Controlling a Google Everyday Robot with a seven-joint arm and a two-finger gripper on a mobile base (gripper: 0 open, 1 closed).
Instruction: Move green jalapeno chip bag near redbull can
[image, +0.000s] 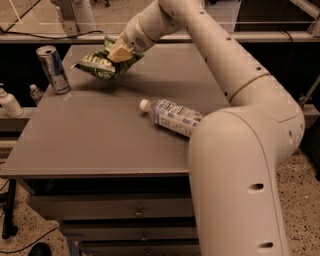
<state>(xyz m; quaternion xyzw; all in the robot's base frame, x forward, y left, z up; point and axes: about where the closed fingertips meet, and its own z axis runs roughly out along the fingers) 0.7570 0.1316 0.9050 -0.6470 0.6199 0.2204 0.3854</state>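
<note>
Next, my gripper lets go of the green jalapeno chip bag on the grey table (84, 86), close beside the redbull can.
The green jalapeno chip bag (101, 63) hangs tilted in the air above the far left part of the grey table (100, 135). My gripper (118, 51) is shut on the bag's upper right end and holds it clear of the tabletop. The redbull can (53, 69) stands upright near the table's far left corner, a short way to the left of the bag. My arm reaches in from the lower right across the table.
A clear plastic bottle with a white cap (170, 115) lies on its side in the middle of the table. A small white pump bottle (8, 102) stands on a lower shelf off the left edge. Drawers sit under the table's front edge.
</note>
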